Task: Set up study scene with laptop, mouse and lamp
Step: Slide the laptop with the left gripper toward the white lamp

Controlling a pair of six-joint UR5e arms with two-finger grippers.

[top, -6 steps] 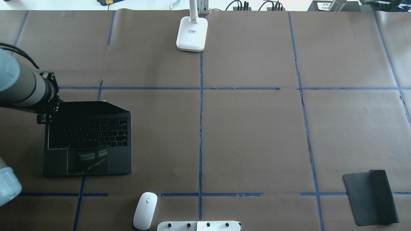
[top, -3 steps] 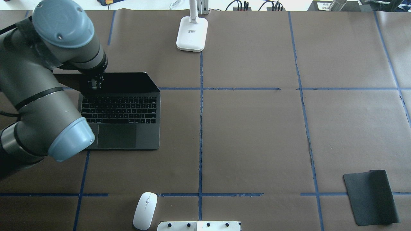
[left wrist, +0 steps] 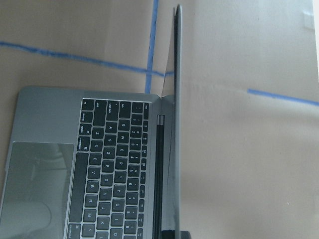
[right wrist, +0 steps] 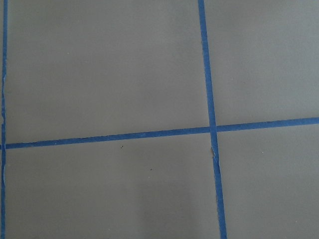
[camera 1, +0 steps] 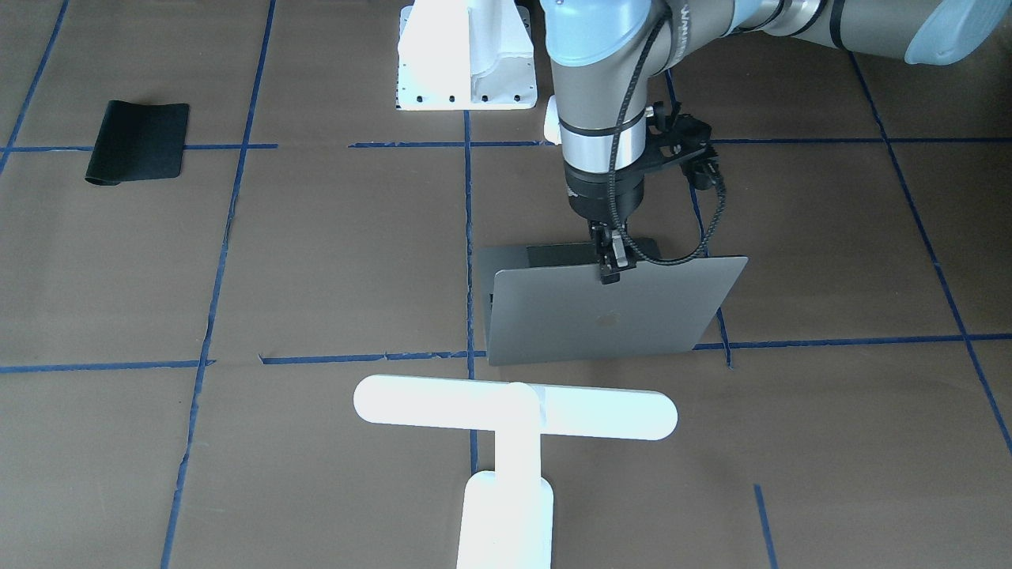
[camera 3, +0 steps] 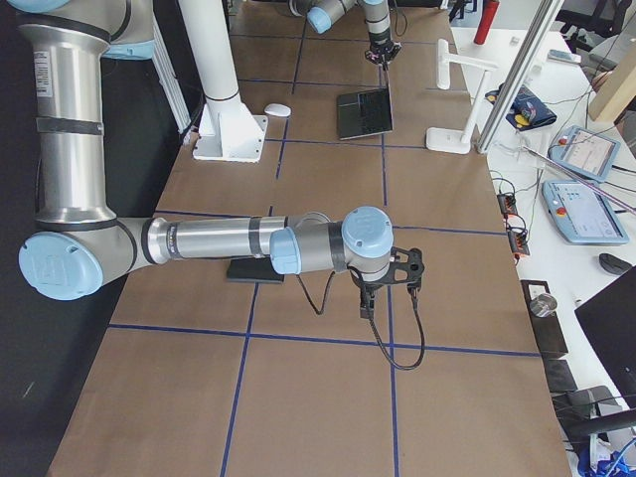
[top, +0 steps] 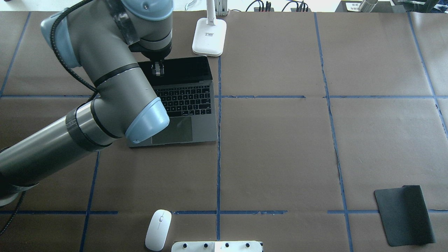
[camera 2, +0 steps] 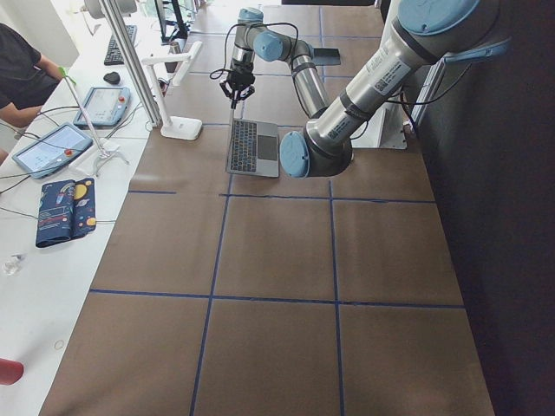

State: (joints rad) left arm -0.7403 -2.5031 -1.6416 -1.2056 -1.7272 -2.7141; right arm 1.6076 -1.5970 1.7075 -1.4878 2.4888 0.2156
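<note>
My left gripper will let go of the grey laptop over the blue tape crossing (camera 1: 485,314) (left wrist: 101,89) next to the lamp's bar head.
The grey laptop (top: 196,120) stands open on the brown paper, left of the centre tape line, with its lid (camera 1: 609,316) upright. My left gripper (top: 157,71) is shut on the lid's top edge, pinching it from above (camera 1: 610,270). In the left wrist view the lid (left wrist: 177,124) shows edge-on beside the keyboard. The white lamp (top: 209,36) stands just behind the laptop, its bar head (camera 1: 514,407) lying across. The white mouse (top: 158,229) lies near the front edge. My right gripper (camera 3: 365,310) hangs over bare paper far from these; I cannot tell if it is open or shut.
A black mouse pad (top: 404,215) lies at the front right. The white bolted pedestal (top: 217,246) sits at the front centre, next to the mouse. Blue tape lines cross the paper. A person (camera 2: 17,69) sits beyond the far side table with tablets.
The left arm has carried the open laptop from the front left toward the back centre, close to the lamp's base. Mouse, lamp and mouse pad have not moved.
</note>
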